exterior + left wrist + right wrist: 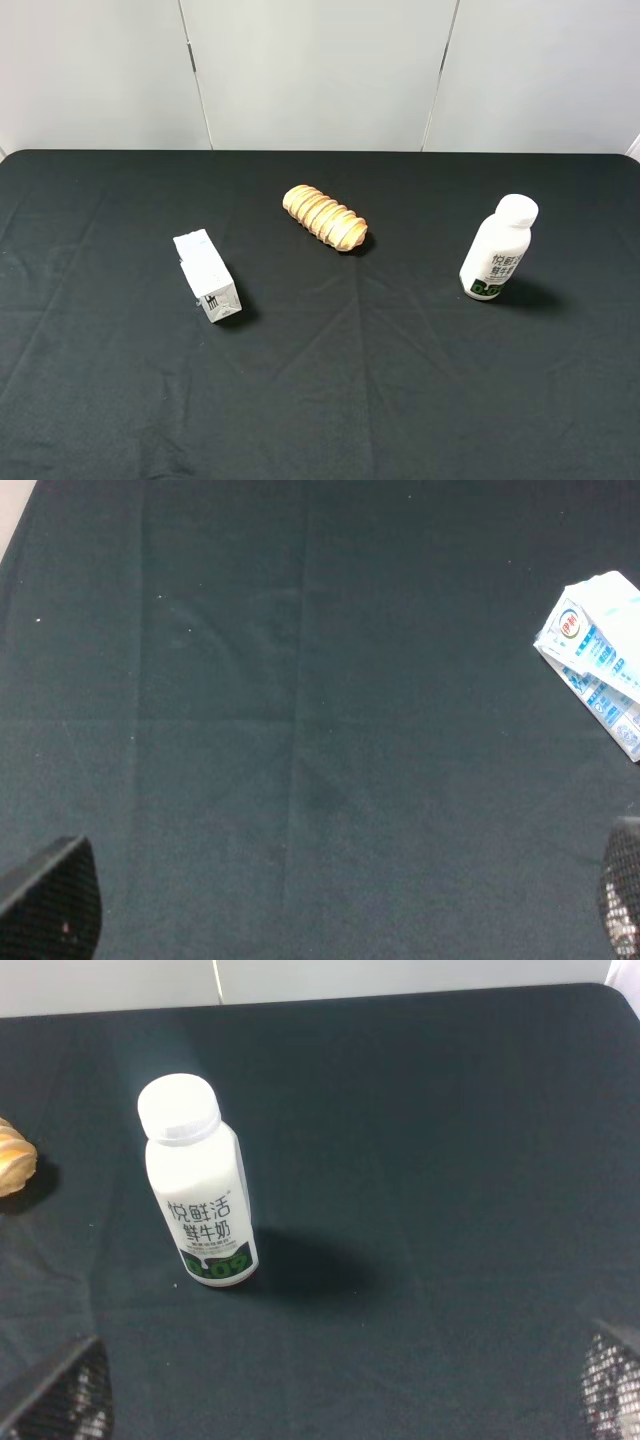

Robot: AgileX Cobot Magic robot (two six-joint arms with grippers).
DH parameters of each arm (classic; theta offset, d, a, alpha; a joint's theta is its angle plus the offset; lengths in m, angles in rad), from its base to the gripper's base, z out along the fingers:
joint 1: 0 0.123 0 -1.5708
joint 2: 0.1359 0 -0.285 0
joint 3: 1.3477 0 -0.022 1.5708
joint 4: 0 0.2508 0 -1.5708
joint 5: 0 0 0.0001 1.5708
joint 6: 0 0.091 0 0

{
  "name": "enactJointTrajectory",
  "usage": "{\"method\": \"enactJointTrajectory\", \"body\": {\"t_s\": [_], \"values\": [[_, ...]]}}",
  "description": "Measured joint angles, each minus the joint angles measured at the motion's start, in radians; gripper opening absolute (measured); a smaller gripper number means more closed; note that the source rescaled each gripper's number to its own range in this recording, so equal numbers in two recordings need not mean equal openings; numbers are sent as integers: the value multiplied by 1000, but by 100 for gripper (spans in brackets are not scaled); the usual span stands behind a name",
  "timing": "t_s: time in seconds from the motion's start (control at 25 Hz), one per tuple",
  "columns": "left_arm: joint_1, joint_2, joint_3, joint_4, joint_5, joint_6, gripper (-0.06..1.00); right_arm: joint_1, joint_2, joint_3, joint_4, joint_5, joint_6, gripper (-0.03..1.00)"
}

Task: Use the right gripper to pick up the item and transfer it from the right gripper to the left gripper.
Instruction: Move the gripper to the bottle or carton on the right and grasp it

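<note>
My right gripper needs to close on the upper body (504, 239) (198, 1167) of the white bottle, below the bottle's rounded cap.
The item, a white plastic bottle (497, 251) with a rounded white cap, dark lettering and a green-black band at its base, stands upright on the black cloth at the right. It also shows in the right wrist view (198, 1185). My right gripper (335, 1390) is open and empty, its fingertips (60, 1395) wide apart, short of the bottle. My left gripper (335, 900) is open and empty over bare cloth, with only its fingertips (50, 900) showing. Neither arm shows in the exterior high view.
A small white carton (207, 276) lies at the left middle and shows in the left wrist view (597, 650). A ridged golden bread roll (325, 217) lies at the centre back, its end in the right wrist view (14, 1160). A white wall (320, 70) is behind.
</note>
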Motion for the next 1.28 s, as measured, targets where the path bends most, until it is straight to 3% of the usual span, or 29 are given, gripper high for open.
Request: {"method": "enactJointTrajectory", "body": {"t_s": [0.84, 1.28], "values": [[0, 0, 0, 0, 0, 0, 100, 0, 5, -12, 4, 3, 0, 100], [0, 0, 0, 0, 0, 0, 100, 0, 419, -323, 6, 51, 10, 100]]}}
